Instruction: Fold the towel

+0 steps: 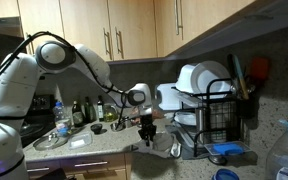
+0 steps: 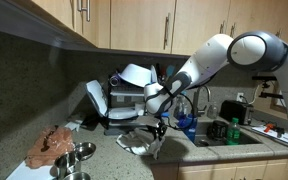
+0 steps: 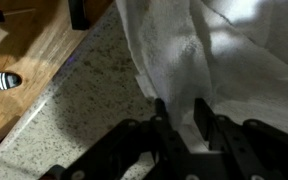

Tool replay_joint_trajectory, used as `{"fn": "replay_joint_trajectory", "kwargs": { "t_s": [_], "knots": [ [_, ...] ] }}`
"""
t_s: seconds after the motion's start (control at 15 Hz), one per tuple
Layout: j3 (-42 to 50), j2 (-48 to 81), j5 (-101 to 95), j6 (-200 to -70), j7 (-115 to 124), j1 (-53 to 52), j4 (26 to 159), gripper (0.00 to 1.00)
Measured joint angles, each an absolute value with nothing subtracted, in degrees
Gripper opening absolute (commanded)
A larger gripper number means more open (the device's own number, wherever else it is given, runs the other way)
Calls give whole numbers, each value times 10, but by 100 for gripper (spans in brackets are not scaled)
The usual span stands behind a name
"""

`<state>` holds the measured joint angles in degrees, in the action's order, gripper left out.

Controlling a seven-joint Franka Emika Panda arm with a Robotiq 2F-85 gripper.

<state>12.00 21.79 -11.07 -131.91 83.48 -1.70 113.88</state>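
The towel lies bunched near the edge of the counter. Next, my gripper closes on the towel's raised fold (image 3: 172,55) and pulls it toward the dish rack before folding.
The white towel (image 3: 219,50) lies bunched on the speckled counter (image 3: 84,110) and fills most of the wrist view. It shows as a pale heap under the arm in both exterior views (image 2: 142,141) (image 1: 152,147). My gripper (image 3: 181,115) points down at the towel's near edge, with a fold of cloth between its two open black fingers. In the exterior views the gripper (image 1: 147,131) (image 2: 159,129) sits low over the counter in front of the dish rack.
A black dish rack with white plates and bowls (image 1: 212,100) (image 2: 124,95) stands right behind the towel. Bottles (image 1: 79,112) and a metal dish stand further along. Metal bowls (image 2: 79,152) and a peach-orange plastic bag (image 2: 52,143) lie at the counter's end. The counter edge drops to the wood floor (image 3: 24,50).
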Motion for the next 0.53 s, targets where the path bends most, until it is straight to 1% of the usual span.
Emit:
{"fn": "replay_joint_trajectory", "kwargs": {
  "t_s": [0.07,0.2,0.53],
  "knots": [
    [120,220,-115,-1319,835,-18,1137,4],
    [120,223,-123,-1319,835,-20,1133,0],
    [120,224,-133,-1319,835,-22,1128,2]
  ]
}}
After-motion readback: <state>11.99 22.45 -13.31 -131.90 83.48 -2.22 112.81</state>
